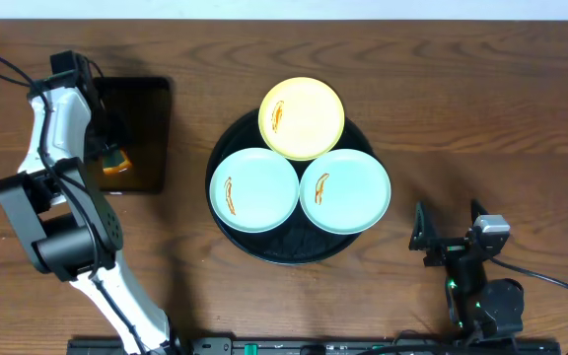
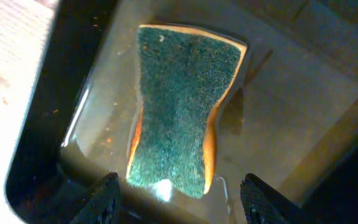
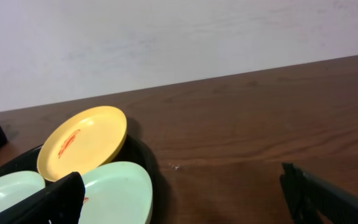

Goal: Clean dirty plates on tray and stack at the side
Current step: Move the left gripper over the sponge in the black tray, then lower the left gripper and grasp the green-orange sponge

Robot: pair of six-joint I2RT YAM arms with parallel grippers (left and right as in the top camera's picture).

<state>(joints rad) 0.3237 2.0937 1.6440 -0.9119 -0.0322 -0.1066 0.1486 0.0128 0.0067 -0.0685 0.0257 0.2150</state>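
Observation:
My left gripper will move its open fingers from the sponge's near end farther along it and pinch the sponge's middle (image 2: 176, 115) before it lifts the sponge.
Three plates rest on the round black tray (image 1: 227, 229): a pale yellow one (image 1: 302, 117) at the back and two mint-blue ones (image 1: 253, 189) (image 1: 345, 190) in front, each with an orange-brown smear. My left gripper (image 2: 179, 196) is open just above a green-topped orange sponge (image 2: 182, 106) that lies in a small rectangular black tray (image 1: 144, 118) at the left. My right gripper (image 1: 449, 235) is open and empty above the table right of the round tray. In the right wrist view I see the yellow plate (image 3: 82, 142) and a mint plate (image 3: 120, 186).
The sponge tray (image 2: 55, 93) holds a shallow film of water. A white wall (image 3: 166, 37) runs behind the table's far edge. Bare wood table (image 1: 481, 108) lies right of the round tray.

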